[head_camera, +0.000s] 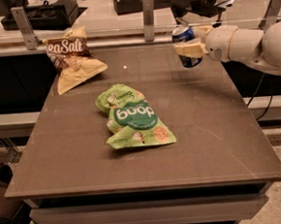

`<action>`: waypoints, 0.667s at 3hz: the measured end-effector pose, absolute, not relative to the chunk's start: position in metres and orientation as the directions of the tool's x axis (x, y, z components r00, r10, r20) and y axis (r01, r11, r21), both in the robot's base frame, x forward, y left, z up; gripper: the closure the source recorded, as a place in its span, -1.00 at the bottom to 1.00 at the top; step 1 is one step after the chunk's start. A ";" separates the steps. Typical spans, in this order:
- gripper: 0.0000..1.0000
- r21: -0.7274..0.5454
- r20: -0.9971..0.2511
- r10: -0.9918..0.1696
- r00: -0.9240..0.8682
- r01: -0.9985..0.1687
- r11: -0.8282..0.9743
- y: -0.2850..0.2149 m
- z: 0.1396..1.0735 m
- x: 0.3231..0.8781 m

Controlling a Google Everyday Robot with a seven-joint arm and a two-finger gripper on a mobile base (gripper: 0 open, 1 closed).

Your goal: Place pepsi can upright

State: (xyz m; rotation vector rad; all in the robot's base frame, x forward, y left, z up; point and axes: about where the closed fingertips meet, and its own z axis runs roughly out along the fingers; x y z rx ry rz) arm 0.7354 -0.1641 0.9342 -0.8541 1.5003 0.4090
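Observation:
My gripper is going to release the pepsi can upright on the bare tabletop [181, 73] near the far rail's middle metal post.
The pepsi can [183, 34] is a small blue can with a silver top. It is held nearly upright above the far right part of the table [204, 123], between the fingers of my gripper [189, 48]. The gripper is shut on the can; a pale finger [188, 49] crosses the can's front and hides its middle. The white arm [252, 44] reaches in from the right edge of the view. The can's bottom hangs a little above the tabletop.
A brown and cream sea salt chip bag [72, 58] lies at the far left of the table. One green snack bag lies near the middle. A rail with metal posts [148, 18] runs along the table's far edge.

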 end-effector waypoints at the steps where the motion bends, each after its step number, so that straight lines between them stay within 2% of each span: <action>1: 1.00 -0.225 -0.967 -0.238 0.087 -0.730 0.646 -0.160 0.925 0.737; 2: 1.00 -0.209 -0.976 -0.188 0.113 -0.746 0.633 -0.156 0.916 0.740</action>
